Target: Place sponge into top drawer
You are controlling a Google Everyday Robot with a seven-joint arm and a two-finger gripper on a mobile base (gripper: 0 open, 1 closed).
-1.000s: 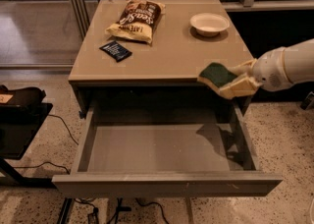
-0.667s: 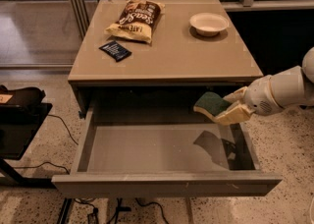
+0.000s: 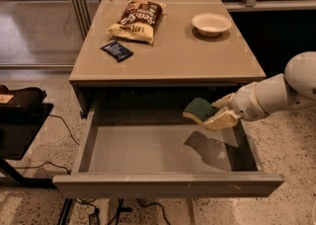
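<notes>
I need to release the sponge with my gripper near the middle of the open top drawer's smooth grey bottom (image 3: 177, 137).
The sponge (image 3: 199, 109), dark green on top with pale yellow foam below, hangs in the air over the right part of the open top drawer (image 3: 168, 184). My gripper (image 3: 216, 112) reaches in from the right and is shut on the sponge's right end. The sponge sits just below the table top's front edge and above the drawer's smooth grey bottom, where its shadow falls. The drawer is pulled fully out.
On the table top (image 3: 197, 56) lie a bag of chips (image 3: 137, 20), a flat dark blue packet (image 3: 116, 50) and a white bowl (image 3: 211, 23). A black object (image 3: 19, 120) with cables stands on the floor at the left. Railings run behind the table.
My gripper has carried the sponge down and to the left, from the table's right front edge into the space over the open drawer.
</notes>
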